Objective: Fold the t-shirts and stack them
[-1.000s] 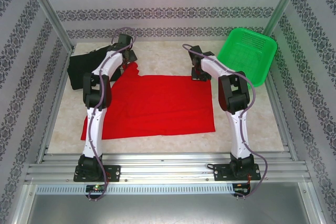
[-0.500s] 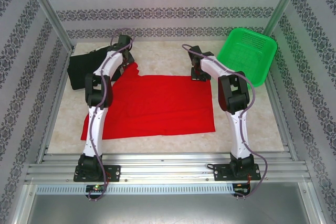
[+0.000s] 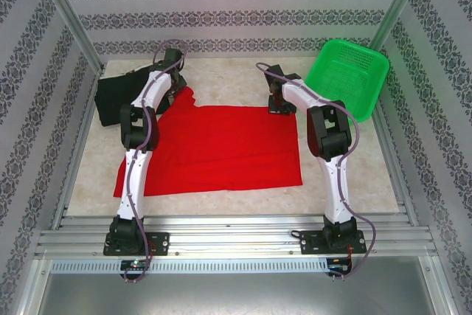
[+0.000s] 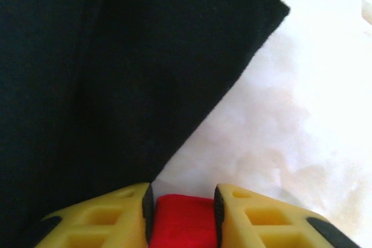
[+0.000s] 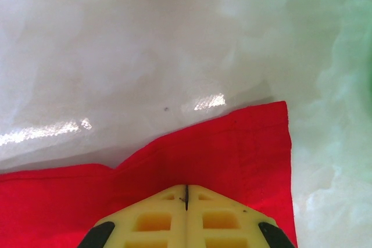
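Observation:
My right gripper's shut fingers meet the red cloth inward of its loose corner; they should open, shift toward the basket, then pinch the red cloth's side edge (image 5: 286,137).
The red t-shirt (image 3: 221,149) lies spread flat in the middle of the table, plain red side up, its print hidden. The black t-shirt (image 3: 118,90) sits bunched at the back left. My left gripper (image 3: 179,86) is at the red shirt's far-left sleeve tip, beside the black shirt. In the left wrist view its jaws (image 4: 183,193) are shut on a wad of red cloth (image 4: 183,225), with black cloth (image 4: 116,74) just beyond. My right gripper (image 3: 280,107) is at the shirt's far-right corner. Its fingertips (image 5: 186,189) are pressed together where the red cloth (image 5: 244,143) ridges up.
A green mesh basket (image 3: 346,75) leans at the back right, close to the right arm. Patterned walls and metal posts ring the pale marbled table (image 3: 221,79). A metal rail (image 3: 236,230) runs along the near edge.
The left gripper has crept slightly back and left with the sleeve tip. The right gripper and the rest of the red shirt have hardly moved.

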